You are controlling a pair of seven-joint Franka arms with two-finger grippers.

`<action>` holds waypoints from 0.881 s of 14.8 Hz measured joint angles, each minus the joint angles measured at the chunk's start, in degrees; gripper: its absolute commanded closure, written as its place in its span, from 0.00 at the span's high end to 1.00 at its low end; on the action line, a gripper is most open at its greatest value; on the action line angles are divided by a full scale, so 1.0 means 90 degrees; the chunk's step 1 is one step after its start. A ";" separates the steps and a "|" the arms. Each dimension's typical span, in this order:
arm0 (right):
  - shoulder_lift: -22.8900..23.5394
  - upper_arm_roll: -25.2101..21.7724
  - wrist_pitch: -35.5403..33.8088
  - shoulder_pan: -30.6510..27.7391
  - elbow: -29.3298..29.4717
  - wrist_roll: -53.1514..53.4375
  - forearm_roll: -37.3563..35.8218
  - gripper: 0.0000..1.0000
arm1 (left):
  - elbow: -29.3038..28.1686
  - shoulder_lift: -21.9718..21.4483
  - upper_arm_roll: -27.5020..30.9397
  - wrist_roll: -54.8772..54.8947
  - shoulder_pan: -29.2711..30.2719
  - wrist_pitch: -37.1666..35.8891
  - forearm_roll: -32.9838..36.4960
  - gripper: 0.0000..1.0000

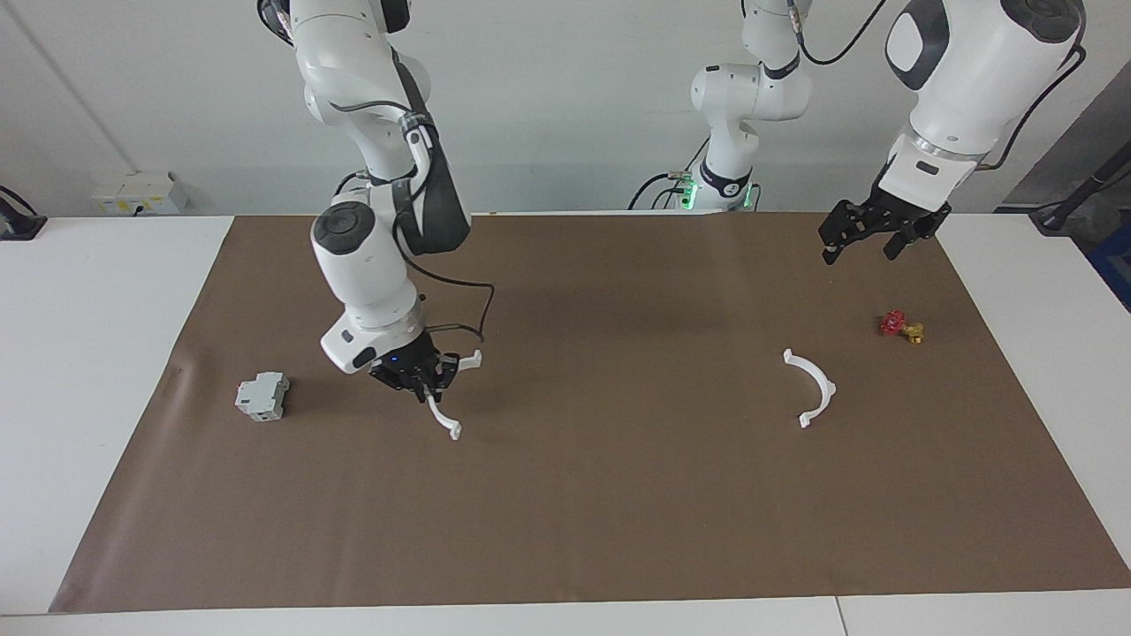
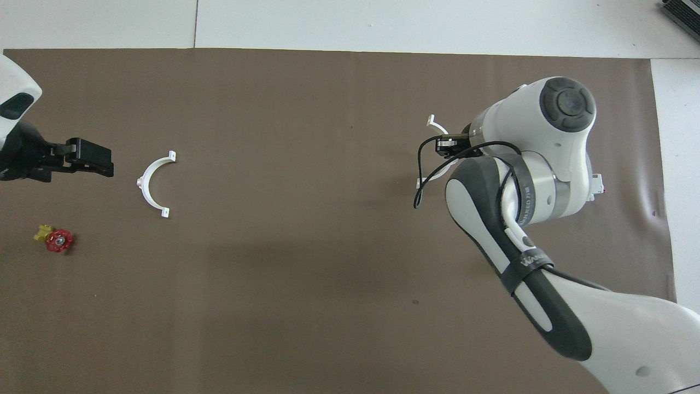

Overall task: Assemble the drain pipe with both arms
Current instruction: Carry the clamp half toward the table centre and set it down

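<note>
The white half-ring in my right gripper will be let go near the brown mat's middle (image 2: 365, 196), so that it lies across from the other half-ring.
My right gripper (image 1: 424, 378) is shut on one white half-ring (image 1: 442, 415) of the drain pipe and holds it low over the mat, toward the right arm's end of the table. In the overhead view the right gripper (image 2: 447, 145) is mostly hidden under its own arm, but both the half-ring's ends show. The other half-ring (image 1: 813, 389) lies flat on the brown mat toward the left arm's end, also seen from overhead (image 2: 152, 183). My left gripper (image 1: 870, 240) hangs open and empty in the air, beside that half-ring in the overhead view (image 2: 90, 158).
A grey-white blocky box (image 1: 262, 396) stands on the mat beside the right gripper, toward the table's end. A small red and yellow valve part (image 1: 901, 327) lies near the left gripper, also seen from overhead (image 2: 54, 239). The brown mat (image 1: 618, 495) covers the table's middle.
</note>
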 measured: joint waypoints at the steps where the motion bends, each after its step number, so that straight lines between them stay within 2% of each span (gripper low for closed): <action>1: 0.0082 0.0003 0.0066 0.0270 -0.0001 0.0121 0.0000 0.00 | 0.0000 0.0000 0.0000 0.0000 0.0000 0.0000 0.0000 1.00; 4: 0.0499 0.0004 0.0456 0.0898 0.0010 0.0353 -0.0009 0.00 | 0.0000 0.0000 -0.0001 0.0000 0.0000 0.0000 0.0000 1.00; 8: 0.0986 0.0005 0.0540 0.1160 0.0290 0.0341 -0.0252 0.00 | 0.0000 0.0000 -0.0004 0.0000 0.0000 0.0002 0.0000 1.00; 13: 0.1195 0.0012 0.0534 0.1468 0.0354 0.0341 -0.0480 0.00 | 0.0000 0.0000 -0.0004 0.0000 0.0000 0.0003 0.0000 1.00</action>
